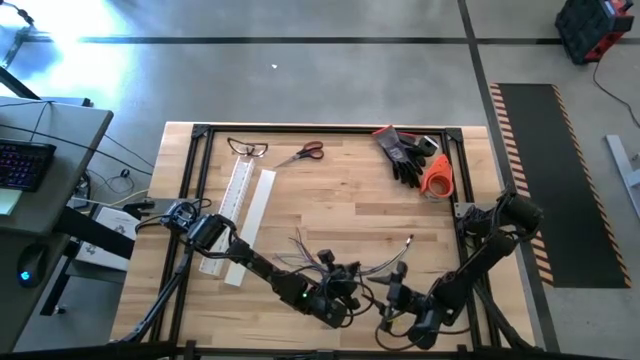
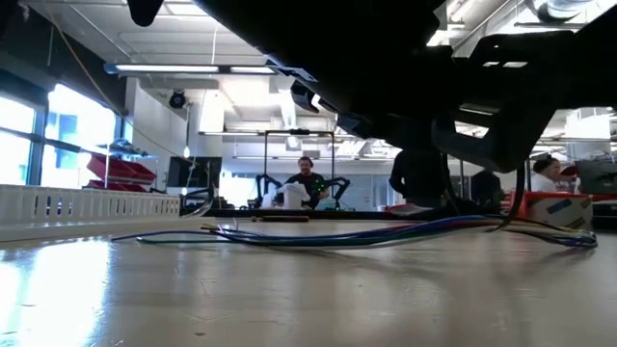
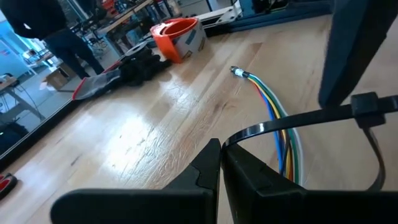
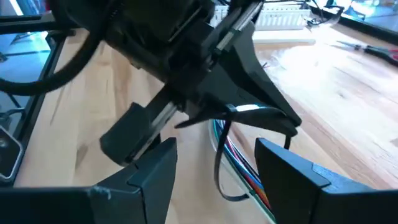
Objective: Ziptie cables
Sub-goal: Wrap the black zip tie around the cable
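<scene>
My right fingers straddle the zip tie's hanging loop and should pinch the zip tie's strap point(image 3: 254, 130) beside my left fingers to take over.
The cables point(image 1: 352, 262) lie on the table's near middle, a bundle of grey, blue and coloured wires point(image 3: 281, 127) with ends fanning out; they also show in the low view point(image 2: 386, 234). A black zip tie point(image 3: 311, 117) arches over them. My left gripper point(image 1: 338, 295) point(image 3: 221, 148) is low over the bundle and shut on the tie. My right gripper point(image 1: 397, 300) point(image 4: 216, 149) is open just right of it. Its fingers stand on either side of the tie's hanging loop point(image 4: 219, 165), and I cannot tell whether they touch it. My left gripper pinches the zip tie's flat strap partway along its loop point(image 3: 235, 137) between its two shut fingers, coming in low from the table's left. The strap runs from the fingers over the cables to the tie's head point(image 3: 367, 104), then curves down. It is held above the wires.
A white slotted channel point(image 1: 236, 195) and white bar point(image 1: 255, 225) lie at the left. Glasses point(image 1: 248, 148) and scissors point(image 1: 305, 152) are at the far edge. Black gloves point(image 1: 405, 155) and an orange tape roll point(image 1: 437, 176) sit far right. People show in the room beyond.
</scene>
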Controlling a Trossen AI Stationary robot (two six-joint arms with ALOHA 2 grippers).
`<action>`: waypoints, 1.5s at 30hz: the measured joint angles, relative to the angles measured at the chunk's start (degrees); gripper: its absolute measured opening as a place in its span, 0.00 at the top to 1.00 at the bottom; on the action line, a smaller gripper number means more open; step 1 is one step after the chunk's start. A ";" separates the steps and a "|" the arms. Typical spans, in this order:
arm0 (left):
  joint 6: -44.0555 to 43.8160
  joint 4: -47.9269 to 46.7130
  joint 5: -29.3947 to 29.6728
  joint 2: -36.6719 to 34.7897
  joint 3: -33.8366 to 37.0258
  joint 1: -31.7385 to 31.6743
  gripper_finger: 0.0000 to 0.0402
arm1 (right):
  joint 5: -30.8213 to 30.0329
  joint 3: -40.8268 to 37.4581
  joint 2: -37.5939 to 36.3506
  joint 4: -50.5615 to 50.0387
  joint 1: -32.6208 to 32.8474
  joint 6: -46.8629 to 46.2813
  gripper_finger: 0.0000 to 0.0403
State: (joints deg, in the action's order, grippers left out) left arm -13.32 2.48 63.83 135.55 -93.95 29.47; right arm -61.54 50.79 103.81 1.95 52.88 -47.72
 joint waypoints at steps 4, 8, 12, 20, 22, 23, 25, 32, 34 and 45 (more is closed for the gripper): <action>-0.02 -0.02 0.00 0.00 0.00 -0.02 1.00 | -2.08 0.55 0.00 -0.21 -0.13 0.61 0.51; -0.07 0.03 0.00 0.00 0.00 -0.07 1.00 | -4.85 0.57 -0.01 -0.47 -0.13 0.60 0.51; -0.04 0.00 -0.09 0.00 0.00 -0.07 1.00 | -5.55 0.57 -0.02 -0.77 -0.11 -0.03 0.53; -0.73 -1.94 0.58 0.00 0.00 0.37 1.00 | -6.62 0.57 -0.04 -2.75 0.90 -0.68 0.70; -1.44 -2.46 1.18 0.00 0.00 0.56 1.00 | -7.59 0.57 -0.04 -4.48 1.39 -2.26 0.74; -1.57 -2.65 1.43 0.00 0.00 0.60 1.00 | -8.19 0.57 -0.04 -5.91 1.66 -3.48 0.76; -1.58 -2.73 1.44 0.00 0.00 0.66 1.00 | -9.06 0.57 -0.13 -9.72 2.23 -7.04 0.79; -2.93 -2.90 1.40 0.04 0.00 0.04 1.00 | -6.05 0.53 -2.68 -27.98 4.24 -21.75 0.82; -3.10 -2.32 1.14 0.55 -0.04 -0.72 1.00 | -4.00 0.52 -3.30 -28.92 4.76 -22.00 0.80; -5.09 -3.89 -0.34 2.58 0.00 -2.51 1.00 | 1.35 -0.10 -1.40 -16.38 2.75 -16.21 0.40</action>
State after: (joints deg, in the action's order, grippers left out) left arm -18.41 -1.41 63.49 138.12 -93.95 26.96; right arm -60.18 50.69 102.41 -14.44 55.63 -63.93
